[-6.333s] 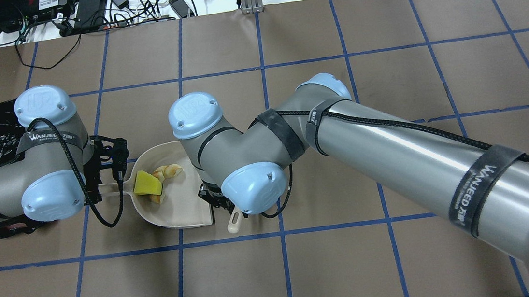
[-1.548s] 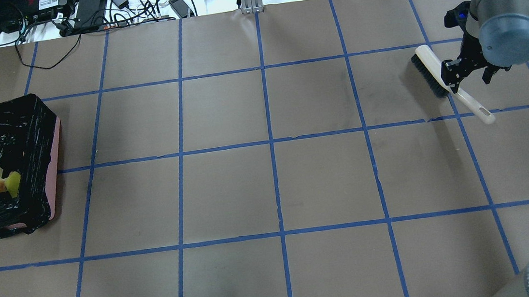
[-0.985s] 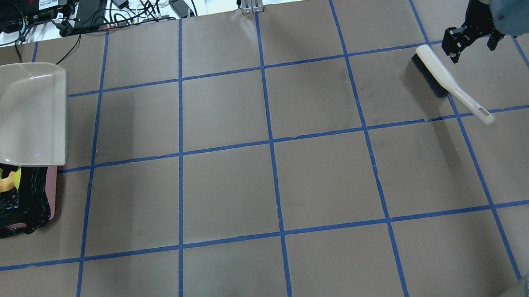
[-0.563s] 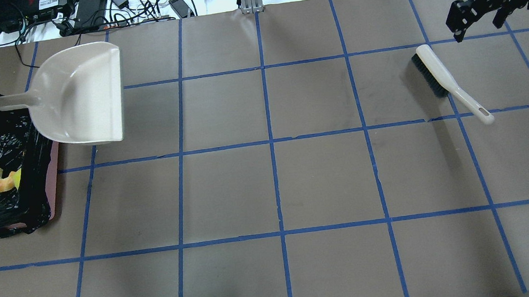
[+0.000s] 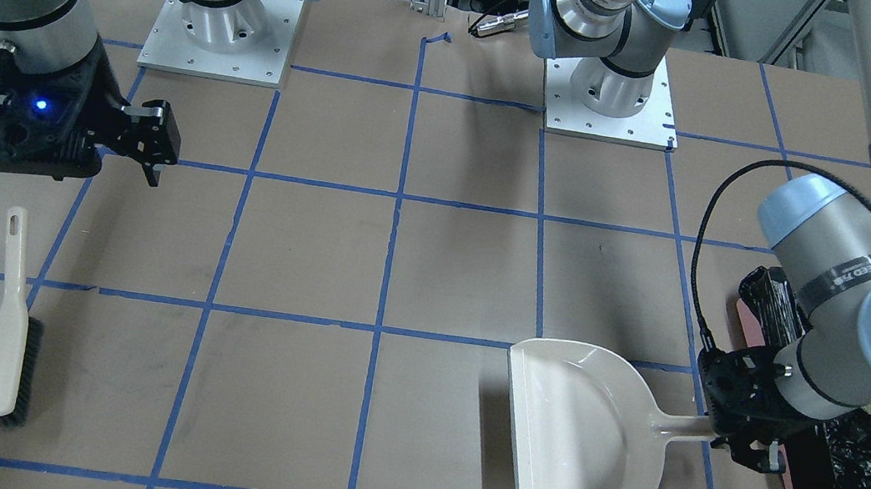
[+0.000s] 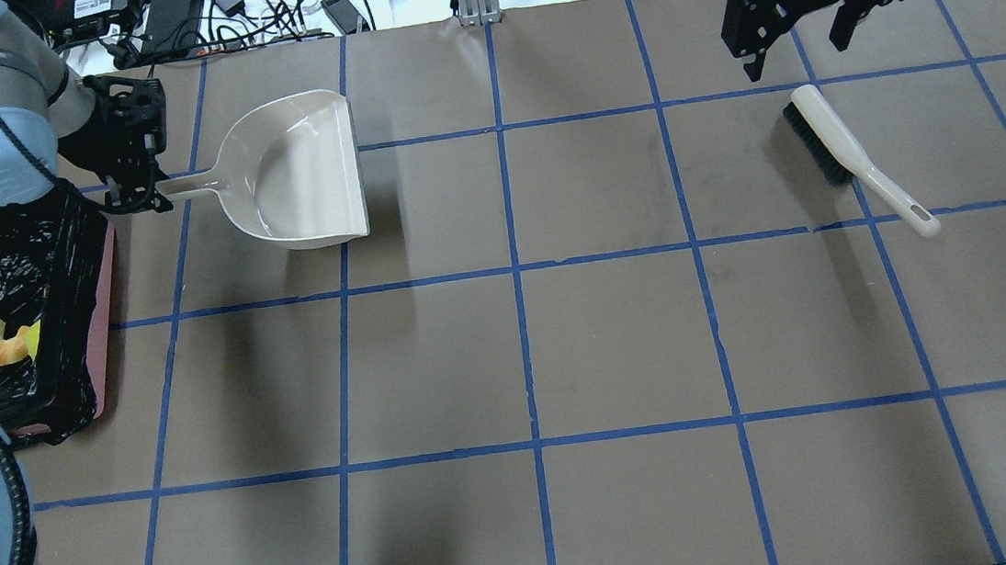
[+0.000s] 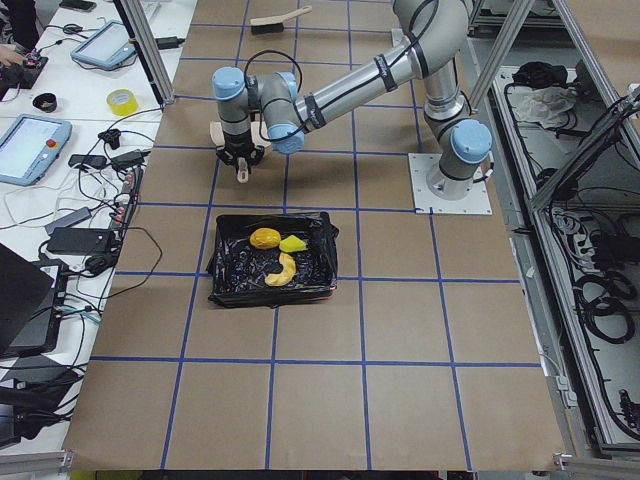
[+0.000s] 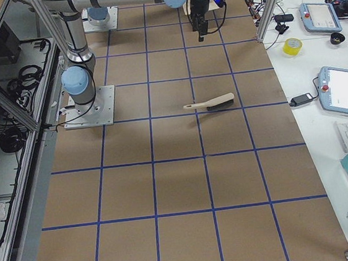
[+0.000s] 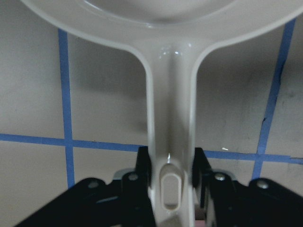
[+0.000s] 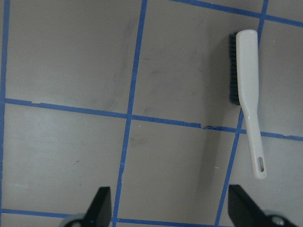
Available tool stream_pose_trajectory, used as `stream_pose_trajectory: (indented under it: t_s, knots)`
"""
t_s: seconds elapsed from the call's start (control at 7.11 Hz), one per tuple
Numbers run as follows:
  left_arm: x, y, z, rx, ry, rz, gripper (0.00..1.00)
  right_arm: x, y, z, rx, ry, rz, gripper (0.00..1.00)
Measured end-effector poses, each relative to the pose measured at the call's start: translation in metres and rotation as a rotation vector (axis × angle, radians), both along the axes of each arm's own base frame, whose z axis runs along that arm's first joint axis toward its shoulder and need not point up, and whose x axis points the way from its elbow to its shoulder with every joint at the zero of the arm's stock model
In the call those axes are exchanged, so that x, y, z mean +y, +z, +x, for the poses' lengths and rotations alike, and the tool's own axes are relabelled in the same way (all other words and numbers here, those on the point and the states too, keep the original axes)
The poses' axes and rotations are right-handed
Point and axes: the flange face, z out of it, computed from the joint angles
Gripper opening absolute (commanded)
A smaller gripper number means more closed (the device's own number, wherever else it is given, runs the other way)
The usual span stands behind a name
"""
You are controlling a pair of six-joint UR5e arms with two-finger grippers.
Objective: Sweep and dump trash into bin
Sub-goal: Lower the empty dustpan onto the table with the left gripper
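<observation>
The robot's left gripper should put the beige dustpan down flat over the blue table line (image 5: 541,425) between the brush and the bin.
The trash lies in the bin (image 6: 103,293), a pink container lined with a black bag. In the exterior left view I see the orange lump (image 7: 264,238), yellow sponge (image 7: 292,243) and tan curved piece (image 7: 283,272). The overhead view shows the tan piece (image 6: 0,345). My left gripper (image 6: 151,193) is shut on the handle of the empty beige dustpan (image 6: 298,168), right of the bin; the left wrist view shows the handle (image 9: 170,109) between the fingers. My right gripper (image 6: 796,51) is open and empty, above the brush (image 6: 851,157).
The brush (image 5: 12,332) lies flat on the brown gridded table, bristles to one side; it also shows in the right wrist view (image 10: 248,94). Cables and boxes (image 6: 164,20) crowd the far table edge. Both arm bases (image 5: 607,90) stand at the robot's side.
The trash went from the dustpan into the bin. My left gripper has carried the empty dustpan right, off the bin. My right gripper let go of the brush and moved away to the left.
</observation>
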Motion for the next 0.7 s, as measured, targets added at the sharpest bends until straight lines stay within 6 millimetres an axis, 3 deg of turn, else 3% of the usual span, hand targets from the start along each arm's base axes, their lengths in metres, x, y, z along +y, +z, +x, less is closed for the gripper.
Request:
stream_pose_trajectory:
  t_s: [0.42,0.7]
  knots:
    - [-0.01,-0.038,-0.068,-0.087,-0.113,0.039,0.0,0.017,-0.004,0.006,0.0,-0.009,-0.011,0.92]
    - [-0.009,-0.037,-0.085,-0.139,-0.181,0.049,0.0,0.018,-0.006,0.006,0.001,0.0,-0.009,0.94]
